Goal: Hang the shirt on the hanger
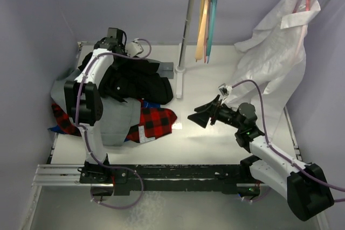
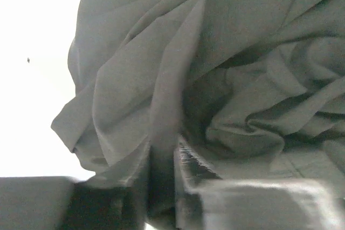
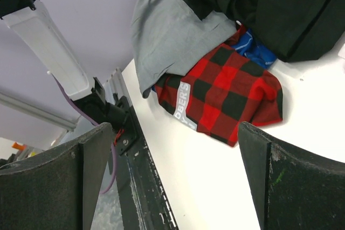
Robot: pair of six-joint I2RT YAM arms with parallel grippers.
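My right gripper will move next to the black shirt's edge (image 1: pixel 168 91) (image 3: pixel 326 37) beside the foot of the rack's upright pole and close on it there.
The black shirt (image 1: pixel 137 82) lies crumpled on a heap of clothes at the back left of the table; its dark folds also show in the right wrist view (image 3: pixel 280 9). My left gripper (image 1: pixel 123 52) reaches down into the shirt's far edge. In the left wrist view its jaws (image 2: pixel 161 160) stand close together, with a fold of the shirt (image 2: pixel 161 79) pinched between them. My right gripper (image 1: pixel 202 116) hovers open and empty over the middle of the table, its fingers (image 3: pixel 280 181) wide apart. Thin orange and bluish hangers (image 1: pixel 210 14) hang on the rail; the light-blue hanger is among them.
Under the shirt lie a grey cloth (image 1: pixel 116 119) and a red-and-black plaid cloth (image 1: pixel 156 122). The rack's upright pole (image 1: pixel 184 36) stands mid-table behind them. A white garment (image 1: pixel 277 41) hangs from the rail at the right. A black mounting rail (image 1: pixel 172 175) runs along the near edge.
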